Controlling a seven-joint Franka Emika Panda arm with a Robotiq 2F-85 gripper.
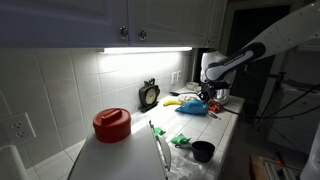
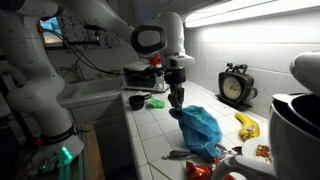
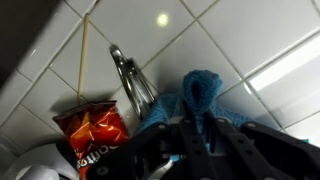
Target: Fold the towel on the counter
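Next, the gripper releases the blue towel's raised corner, now pinched between its fingers, onto the rest of the towel (image 1: 195,108), next to the metal tongs.
A blue towel (image 2: 202,128) lies bunched on the white tiled counter (image 2: 150,135); it also shows in an exterior view (image 1: 191,108). My gripper (image 2: 177,100) stands at the towel's near corner and is shut on a raised fold of it. In the wrist view the blue cloth (image 3: 202,88) rises between my two fingers (image 3: 196,125), pinched there. In an exterior view my gripper (image 1: 207,97) hangs over the towel at the counter's far end.
A banana (image 2: 245,124), a clock (image 2: 235,85), a dark cup (image 2: 138,101) and a green item (image 2: 157,102) sit round the towel. A red chips bag (image 3: 95,132) and metal tongs (image 3: 130,75) lie beside it. A red pot (image 1: 112,124) stands nearer.
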